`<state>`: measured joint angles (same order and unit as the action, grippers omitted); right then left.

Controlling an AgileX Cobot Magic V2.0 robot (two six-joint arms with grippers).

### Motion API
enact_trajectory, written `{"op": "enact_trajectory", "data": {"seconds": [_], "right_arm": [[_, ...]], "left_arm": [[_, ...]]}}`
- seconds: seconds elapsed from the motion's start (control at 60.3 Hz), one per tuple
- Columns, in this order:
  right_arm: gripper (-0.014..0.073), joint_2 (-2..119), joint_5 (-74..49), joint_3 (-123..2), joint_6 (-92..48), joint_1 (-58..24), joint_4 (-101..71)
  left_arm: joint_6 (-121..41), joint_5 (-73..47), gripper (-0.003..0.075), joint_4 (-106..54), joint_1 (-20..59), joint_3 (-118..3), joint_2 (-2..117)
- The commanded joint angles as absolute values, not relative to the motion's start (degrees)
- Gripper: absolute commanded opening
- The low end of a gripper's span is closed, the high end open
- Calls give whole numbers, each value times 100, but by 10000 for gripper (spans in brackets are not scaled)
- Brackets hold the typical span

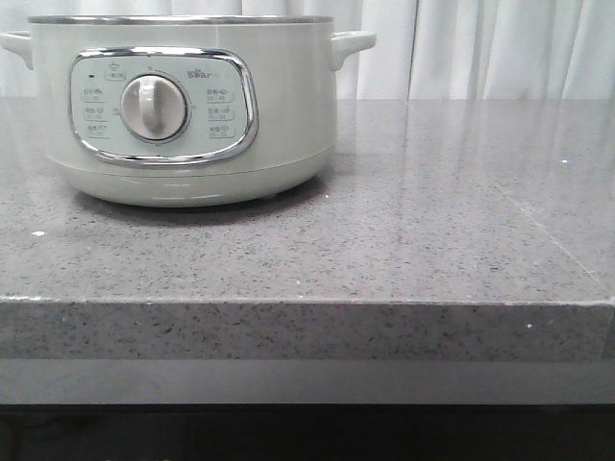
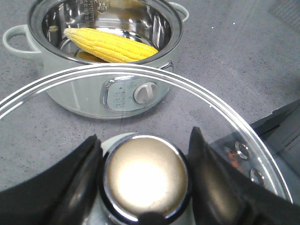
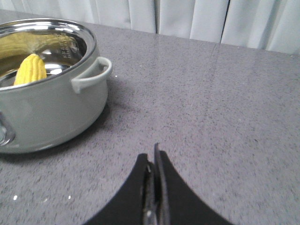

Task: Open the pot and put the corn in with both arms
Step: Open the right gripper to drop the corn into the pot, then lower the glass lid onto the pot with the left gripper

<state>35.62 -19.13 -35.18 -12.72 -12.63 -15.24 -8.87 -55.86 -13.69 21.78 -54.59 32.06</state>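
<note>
The robot's left gripper should set the glass lid down on the pot's open rim (image 1: 181, 13) (image 2: 107, 27), so that it covers the yellow corn.
The pale cream-green pot (image 1: 192, 106) stands at the table's far left, dial forward, without its lid. The yellow corn (image 2: 110, 44) lies inside its steel bowl; its tip also shows in the right wrist view (image 3: 31, 69). My left gripper (image 2: 143, 164) is shut on the round knob (image 2: 146, 176) of the glass lid (image 2: 225, 117), held in the air above and in front of the pot (image 2: 108, 89). My right gripper (image 3: 153, 161) is shut and empty, over bare table to the right of the pot (image 3: 51, 103). Neither gripper shows in the front view.
The grey speckled counter (image 1: 432, 211) stretches to the right of the pot, with its front edge (image 1: 307, 305) near the robot. White curtains (image 1: 480, 48) hang behind. It is dark below the table edge.
</note>
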Motion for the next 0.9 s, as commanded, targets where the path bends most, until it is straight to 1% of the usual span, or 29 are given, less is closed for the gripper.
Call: {"op": "enact_trajectory", "data": {"seconds": [0.0, 0.149, 0.299, 0.465, 0.614, 0.879], "right_arm": [[-27, 2930, -1402, -3222, -1323, -1224, -1502], [-27, 1979, -1322, -2667, -1323, -1224, -1497], [-27, 1559, -1269, -2567, -1323, -1224, -1497], [-27, 1542, -1249, -2567, -1323, -1224, -1497], [-27, 1542, -1254, -2567, -1323, -1224, -1497], [-27, 1542, -1310, -2530, -1323, -1224, -1497]], "left_arm": [[-854, -4808, 314, -1530, 2216, -5664, 3362], [-854, -4562, 314, -1530, 2216, -5732, 3649], [-854, -4399, 314, -1514, 2216, -6142, 4269], [-900, -4486, 314, -1474, 2216, -7252, 5359], [-900, -4697, 314, -1474, 2216, -8477, 6600], [-947, -4524, 314, -1474, 2216, -9793, 8164]]}}
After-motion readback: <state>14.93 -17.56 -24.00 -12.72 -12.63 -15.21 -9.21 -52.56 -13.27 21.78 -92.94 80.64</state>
